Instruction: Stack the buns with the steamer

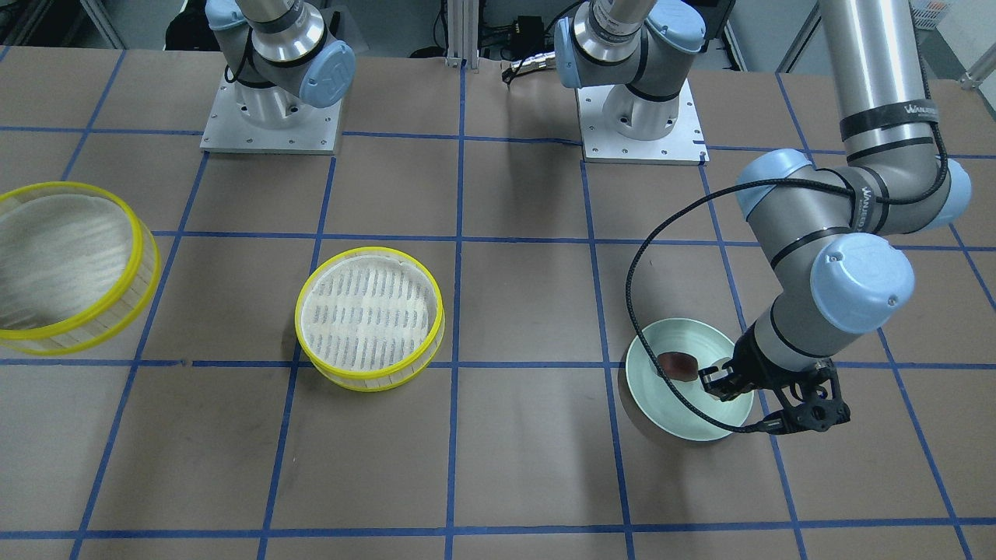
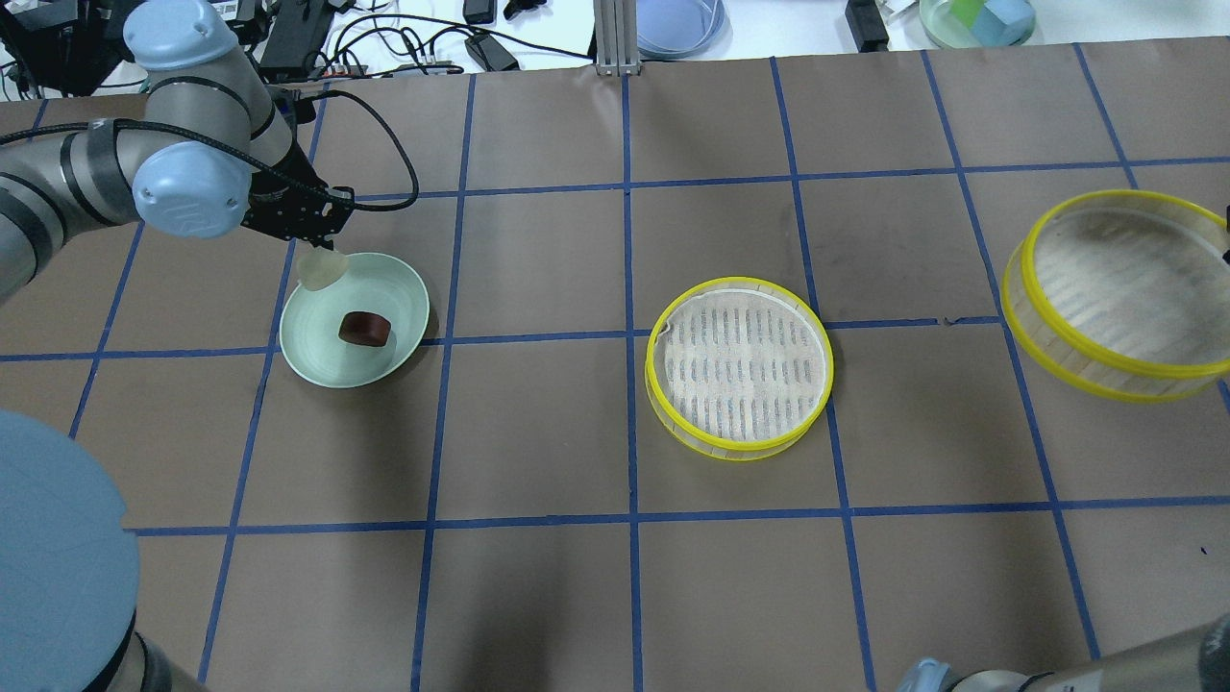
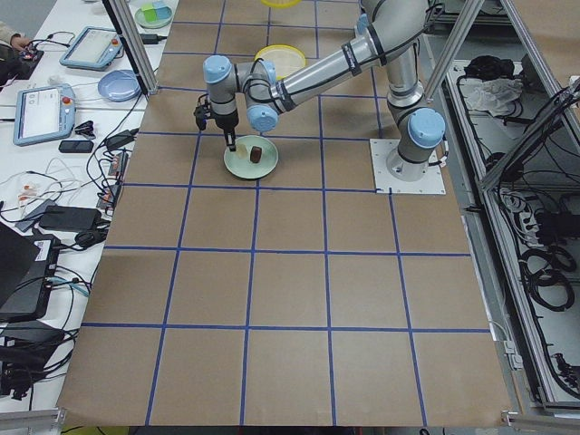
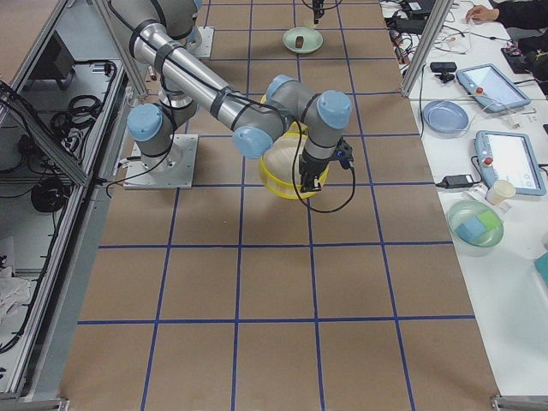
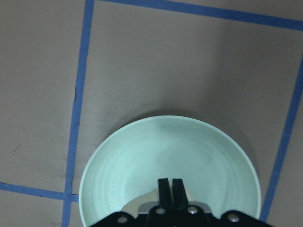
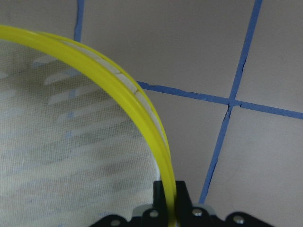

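The left gripper should release the cream-white bun in the middle of the steamer level on the table (image 1: 366, 321).
My left gripper (image 2: 309, 235) is shut on the cream-white bun (image 2: 322, 268) and holds it over the far left rim of the pale green plate (image 2: 317, 363). The dark reddish-brown bun (image 2: 364, 328) lies in the middle of the plate and shows in the front view (image 1: 677, 364). In the left wrist view the fingers (image 5: 164, 185) stand close together over the plate (image 5: 142, 156). One yellow-rimmed steamer tier (image 2: 738, 367) sits on the table's middle. My right gripper (image 6: 170, 187) is shut on the rim of a second steamer tier (image 2: 1119, 293), held tilted above the table.
The two arm bases (image 1: 272, 117) stand at the robot's side of the table. Cables, a blue dish (image 2: 677, 19) and a green bowl (image 2: 975, 21) lie beyond the far edge. Blue tape lines divide the brown table into squares.
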Action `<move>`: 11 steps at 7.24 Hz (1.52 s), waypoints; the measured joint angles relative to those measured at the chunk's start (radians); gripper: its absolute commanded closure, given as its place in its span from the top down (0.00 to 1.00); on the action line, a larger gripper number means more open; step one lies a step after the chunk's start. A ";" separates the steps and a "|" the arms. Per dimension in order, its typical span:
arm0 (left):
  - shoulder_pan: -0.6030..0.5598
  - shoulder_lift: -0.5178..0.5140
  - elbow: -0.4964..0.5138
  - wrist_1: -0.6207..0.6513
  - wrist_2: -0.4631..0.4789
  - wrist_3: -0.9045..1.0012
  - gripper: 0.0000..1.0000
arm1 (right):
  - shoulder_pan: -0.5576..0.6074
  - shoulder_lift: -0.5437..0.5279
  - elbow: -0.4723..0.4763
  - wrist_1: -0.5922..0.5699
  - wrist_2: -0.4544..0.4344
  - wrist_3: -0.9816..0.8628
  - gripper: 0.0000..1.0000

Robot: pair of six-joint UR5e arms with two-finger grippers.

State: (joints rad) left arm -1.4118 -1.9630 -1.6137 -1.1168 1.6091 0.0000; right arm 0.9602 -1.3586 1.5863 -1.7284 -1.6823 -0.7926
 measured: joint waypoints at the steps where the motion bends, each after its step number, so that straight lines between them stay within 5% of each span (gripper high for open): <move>1: -0.043 0.035 0.003 -0.026 -0.019 -0.028 0.00 | 0.031 -0.041 0.001 0.045 0.000 0.049 0.00; 6: -0.396 0.097 0.006 -0.038 -0.039 -0.473 0.00 | 0.098 -0.121 0.004 0.136 0.002 0.155 0.00; 11: -0.631 -0.010 -0.001 0.176 -0.080 -0.850 0.00 | 0.098 -0.122 0.006 0.138 0.003 0.156 0.00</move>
State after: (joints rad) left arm -2.0428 -1.9729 -1.6144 -0.9413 1.5291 -0.8496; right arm 1.0585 -1.4803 1.5922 -1.5907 -1.6797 -0.6366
